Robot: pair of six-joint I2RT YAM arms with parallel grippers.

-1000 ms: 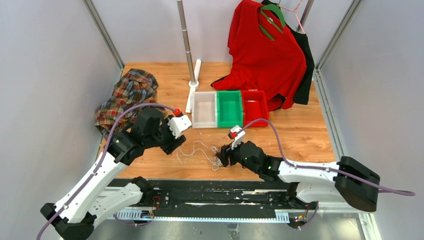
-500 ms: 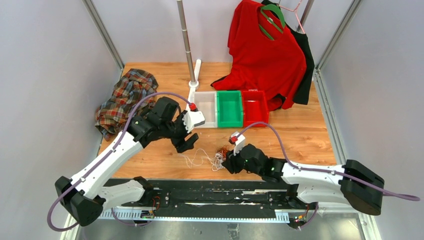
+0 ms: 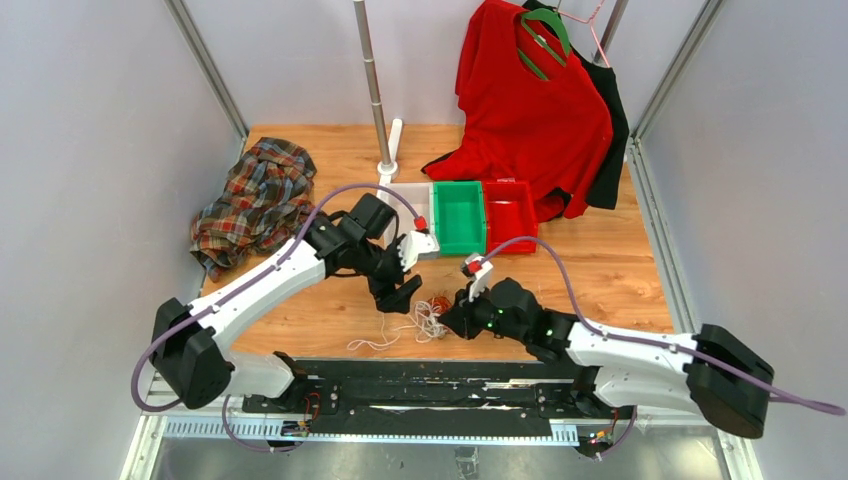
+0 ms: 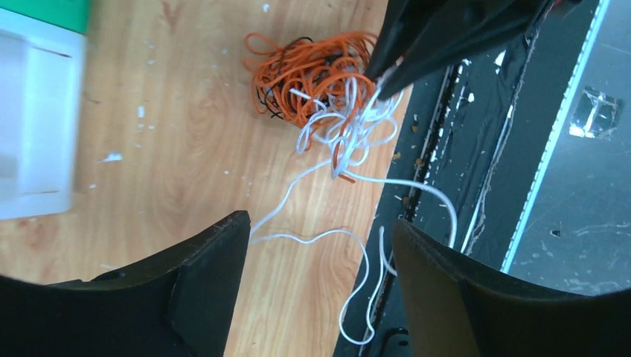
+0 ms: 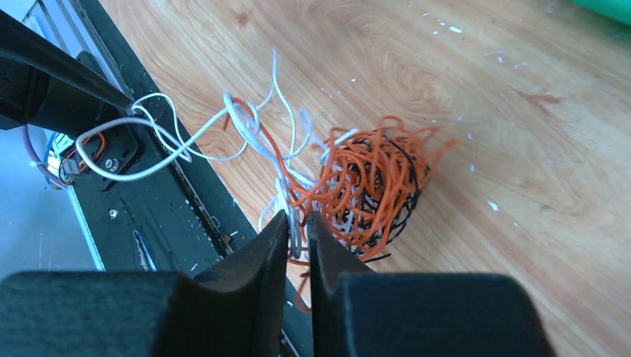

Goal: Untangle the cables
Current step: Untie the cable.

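My right gripper is pinching white and orange strands together. My left gripper needs to hold that bunch while my right gripper takes a loop on the ball (image 5: pixel 364 186).
The cables (image 3: pixel 432 312) lie in one tangle near the table's front edge: an orange and black ball (image 4: pixel 312 74) (image 5: pixel 372 182) with white loops (image 4: pixel 350 134) (image 5: pixel 245 126) trailing over the black rail. My right gripper (image 3: pixel 450 318) (image 5: pixel 298 222) is shut on white and orange strands at the ball's edge. Its dark fingers (image 4: pixel 439 37) show in the left wrist view, pinching the white loops. My left gripper (image 3: pixel 400 290) (image 4: pixel 320 223) hovers open just left of the tangle, with a loose white strand (image 4: pixel 335 238) lying on the wood under its jaws.
A white bin (image 3: pixel 408 205), a green bin (image 3: pixel 459 216) and a red bin (image 3: pixel 509 212) stand in a row behind the cables. A plaid cloth (image 3: pixel 255 195) lies at the back left. A red shirt (image 3: pixel 530 110) hangs at the back right beside a metal pole (image 3: pixel 372 80).
My left arm swung right and forward toward the tangle, its jaws widening. My right gripper closed on the strands, and the loose white strand shifted toward the front edge.
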